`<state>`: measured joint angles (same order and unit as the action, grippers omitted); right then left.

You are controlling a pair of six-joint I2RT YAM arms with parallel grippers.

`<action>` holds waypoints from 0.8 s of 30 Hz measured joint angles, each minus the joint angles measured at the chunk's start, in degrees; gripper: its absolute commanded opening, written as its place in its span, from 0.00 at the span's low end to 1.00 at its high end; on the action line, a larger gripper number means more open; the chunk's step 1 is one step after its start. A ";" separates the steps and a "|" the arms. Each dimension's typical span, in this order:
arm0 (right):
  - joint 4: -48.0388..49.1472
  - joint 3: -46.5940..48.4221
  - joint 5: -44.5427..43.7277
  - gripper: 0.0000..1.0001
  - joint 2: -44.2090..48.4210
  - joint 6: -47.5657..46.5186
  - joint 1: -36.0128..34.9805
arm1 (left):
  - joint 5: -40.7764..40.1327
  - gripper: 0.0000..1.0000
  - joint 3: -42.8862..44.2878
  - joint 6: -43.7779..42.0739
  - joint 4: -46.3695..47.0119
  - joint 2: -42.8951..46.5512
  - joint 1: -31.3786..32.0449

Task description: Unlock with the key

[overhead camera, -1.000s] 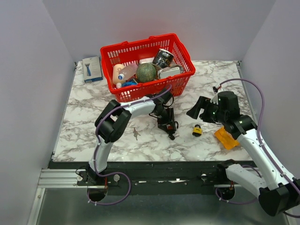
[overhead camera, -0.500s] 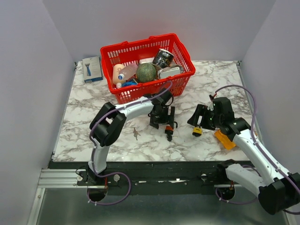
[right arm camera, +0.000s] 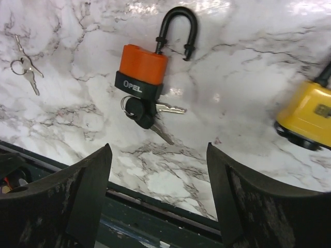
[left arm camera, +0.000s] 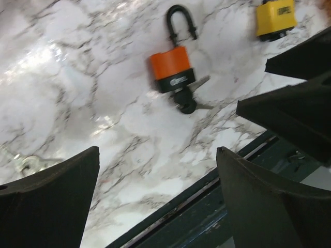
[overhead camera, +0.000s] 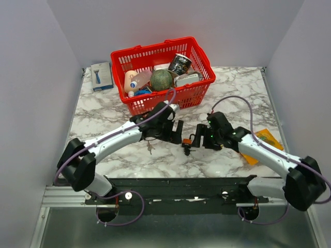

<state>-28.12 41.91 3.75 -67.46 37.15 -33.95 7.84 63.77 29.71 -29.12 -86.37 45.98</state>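
Observation:
The robot's left gripper will next move to the ring of the loose keys (overhead camera: pixel 150 145) (left arm camera: pixel 28 165), apart from the orange padlock, and close there.
An orange padlock (right arm camera: pixel 139 70) lies on the marble table with its black shackle (right arm camera: pixel 178 23) sprung, one leg free beside the body. A black-headed key (right arm camera: pixel 140 112) sits in its base with spare keys on a ring. It also shows in the left wrist view (left arm camera: pixel 173 70) and the top view (overhead camera: pixel 186 146). My left gripper (overhead camera: pixel 175 132) is open and empty, just left of the lock. My right gripper (overhead camera: pixel 199 138) is open and empty, just right of it. A yellow padlock (right arm camera: pixel 307 116) lies to the right, hidden under my right arm in the top view.
Loose keys on a ring (overhead camera: pixel 150 148) lie left of the orange lock. A red basket (overhead camera: pixel 155 51) full of groceries stands at the back. A blue box (overhead camera: pixel 102 76) sits at the back left. An orange card (overhead camera: pixel 266 139) lies at the right. The table's front edge (right arm camera: pixel 155 206) is close.
My left gripper has backed off to the left of the orange padlock. My right gripper has swept left over the yellow padlock to just beside the orange one.

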 measured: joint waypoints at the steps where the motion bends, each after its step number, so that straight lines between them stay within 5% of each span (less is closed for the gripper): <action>1: 0.48 0.81 -0.17 0.81 -2.29 0.35 -0.96 | -0.07 0.99 -1.70 -0.44 0.11 1.68 -0.74; 9: 2.32 12.66 -4.44 0.81 -20.72 0.81 -6.71 | -0.11 0.99 -15.28 -1.81 -0.33 12.22 -10.84; 20: -1.33 19.43 -9.40 0.78 -32.35 1.46 -10.03 | -0.35 0.99 -18.03 -1.40 -0.94 20.74 -14.73; 24: -1.79 19.69 -10.45 0.60 -32.72 1.86 -10.60 | -0.76 0.99 -18.03 -1.38 -1.22 21.84 -15.04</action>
<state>-29.91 61.60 -6.70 -100.18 39.00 -44.56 7.07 45.74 28.34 -30.35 -64.53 30.94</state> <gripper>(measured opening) 0.743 0.988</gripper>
